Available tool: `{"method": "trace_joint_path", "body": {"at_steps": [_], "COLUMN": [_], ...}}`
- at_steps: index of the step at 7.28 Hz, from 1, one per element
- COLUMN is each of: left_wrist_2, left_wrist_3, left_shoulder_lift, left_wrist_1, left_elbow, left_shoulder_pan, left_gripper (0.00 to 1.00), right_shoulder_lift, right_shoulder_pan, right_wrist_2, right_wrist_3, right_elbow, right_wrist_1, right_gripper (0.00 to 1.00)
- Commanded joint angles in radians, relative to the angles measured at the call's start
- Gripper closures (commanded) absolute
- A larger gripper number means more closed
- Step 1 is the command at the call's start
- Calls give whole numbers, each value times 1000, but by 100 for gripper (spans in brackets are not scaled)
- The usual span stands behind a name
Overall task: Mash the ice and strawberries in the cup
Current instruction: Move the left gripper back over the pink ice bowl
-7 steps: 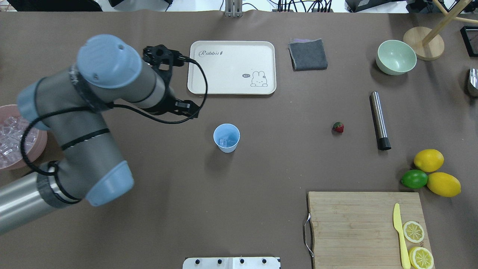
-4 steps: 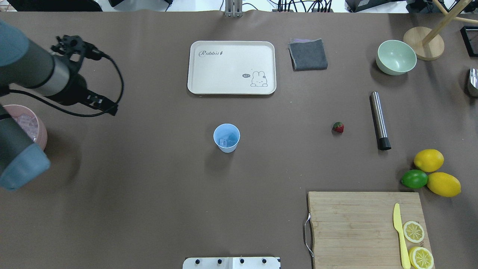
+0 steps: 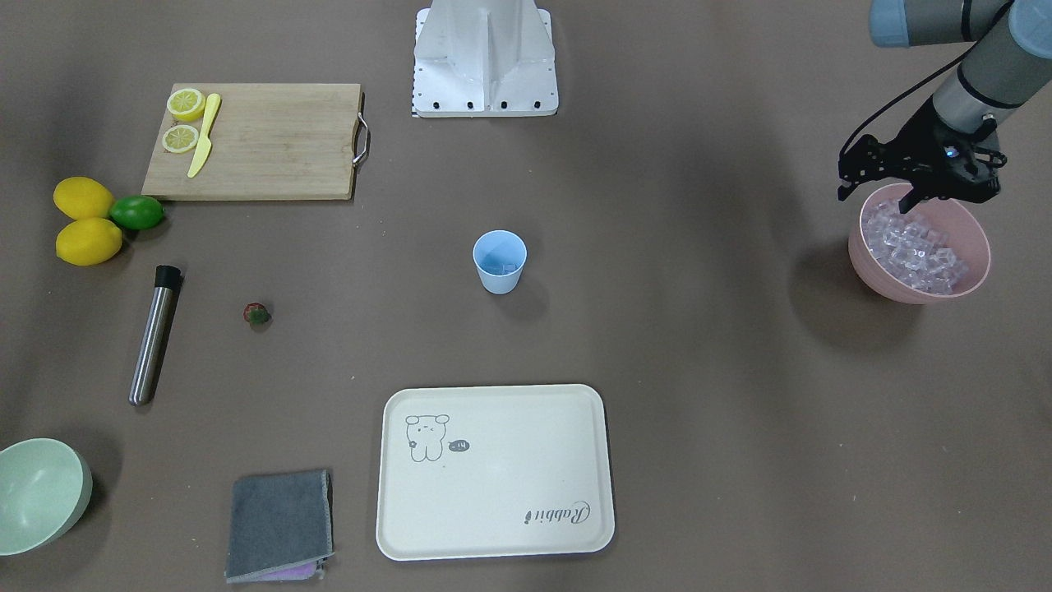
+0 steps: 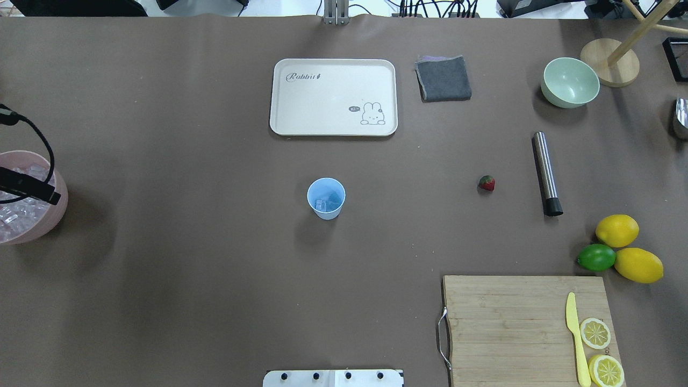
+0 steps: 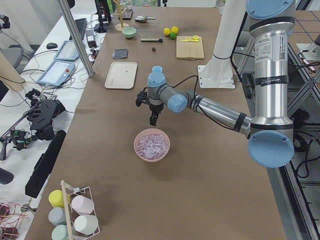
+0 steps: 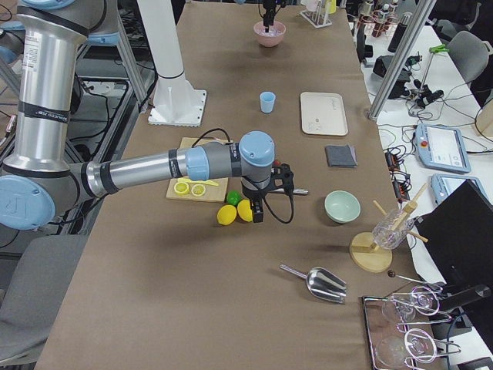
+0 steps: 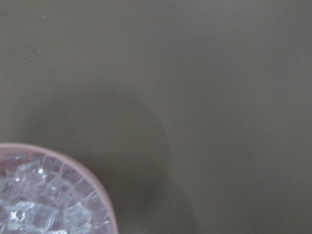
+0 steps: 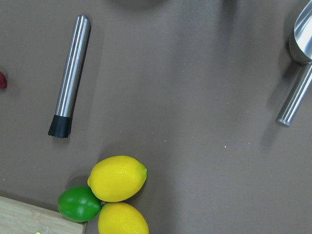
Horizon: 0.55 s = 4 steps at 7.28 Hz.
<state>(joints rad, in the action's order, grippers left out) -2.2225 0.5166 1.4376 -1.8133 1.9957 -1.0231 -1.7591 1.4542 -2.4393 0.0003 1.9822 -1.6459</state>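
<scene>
Next, I grab an ice cube with my left gripper at the near edge of the ice (image 3: 911, 213) in the pink bowl.
The light blue cup (image 4: 325, 198) stands upright mid-table with a clear ice cube (image 4: 321, 205) or two in its bottom. More ice (image 3: 912, 247) fills the pink bowl (image 3: 904, 292) at the table's left end. My left gripper (image 3: 908, 201) hangs just above that ice at the bowl's rim; I cannot tell how its jaws stand. The left wrist view shows only the bowl's ice (image 7: 34, 200) and bare table. The strawberry (image 4: 487, 183) lies alone right of the cup. My right gripper (image 6: 258, 212) hovers over the lemons; whether it is open or shut I cannot tell.
A steel muddler (image 4: 546, 173) lies right of the strawberry. A cream tray (image 4: 333, 97), a grey cloth (image 4: 443, 78) and a pale green bowl (image 4: 570, 82) sit along the far side. Lemons (image 4: 616, 230), a lime (image 4: 596, 257) and a cutting board (image 4: 510, 322) occupy the near right.
My left arm has swung away from the cup to the left, almost out of the overhead view, ending over the pink bowl. The cup and strawberry have not moved.
</scene>
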Motion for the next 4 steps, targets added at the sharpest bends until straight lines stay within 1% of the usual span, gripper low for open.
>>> {"method": "trace_joint_path", "body": {"at_steps": [1,3,4], "left_wrist_2": [1,-2,-2], "left_wrist_3": [0,-7,-6], "left_shoulder_lift": [-91,-91,-89], "left_wrist_1": [-14,-44,-114], "left_elbow": [-24,-90,-132], "left_shoulder_pan": [-31,-60,-60], "left_gripper": [7,8,10], "right_shoulder_lift": [1,1,1], "right_shoulder_pan": [-2,0,0], "right_wrist_2": [0,0,0], "right_wrist_3": [0,1,1], "right_elbow": [-2,3,4], "right_wrist_1": [0,2,0], "right_gripper": [0,0,0]}}
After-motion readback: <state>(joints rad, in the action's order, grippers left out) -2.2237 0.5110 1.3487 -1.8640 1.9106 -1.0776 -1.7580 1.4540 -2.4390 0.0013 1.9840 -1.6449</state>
